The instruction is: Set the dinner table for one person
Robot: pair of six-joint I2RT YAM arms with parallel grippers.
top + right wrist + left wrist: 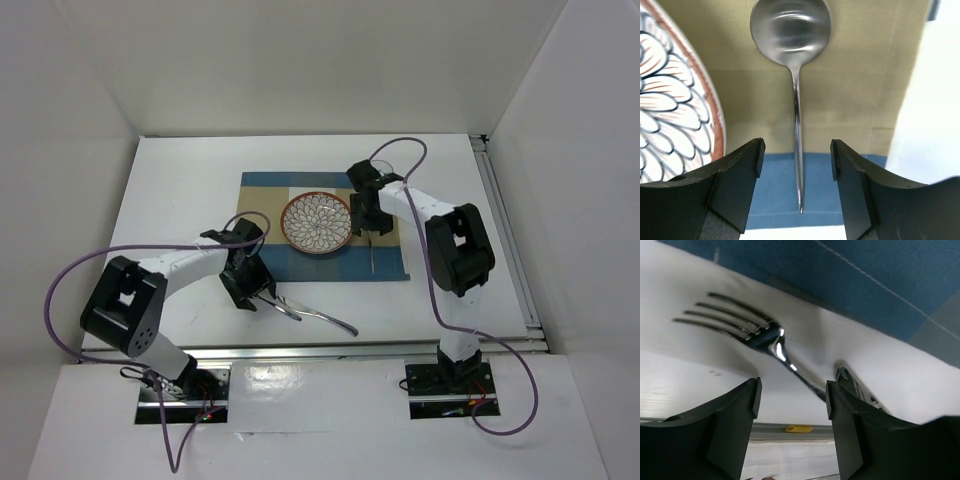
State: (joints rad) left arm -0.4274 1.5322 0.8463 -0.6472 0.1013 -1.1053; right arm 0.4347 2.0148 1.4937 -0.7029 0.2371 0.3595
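Observation:
The knife beside the fork is next for my right gripper, which should go to it and close on the knife's handle [326, 317], just behind the blade.
The white dinner table [180, 200] carries a blue-and-tan checked placemat [262, 192] with a flower-patterned plate [316, 222] on it. A spoon [371, 250] lies on the placemat right of the plate. My right gripper [367, 226] hovers over it, open; in the right wrist view [797, 155] the spoon [791, 30] has its handle between the jaws, untouched. A fork [288, 307] lies on the bare table near the front edge. My left gripper [260, 297] is open just above it; in the left wrist view [792, 400] the fork [747, 329] lies ahead of the fingers.
A second metal utensil [338, 322] lies by the fork, partly seen in the left wrist view [855, 387]. The plate's rim [715, 120] is close to my right gripper's left finger. A metal rail [330, 350] runs along the front edge. White walls surround the table.

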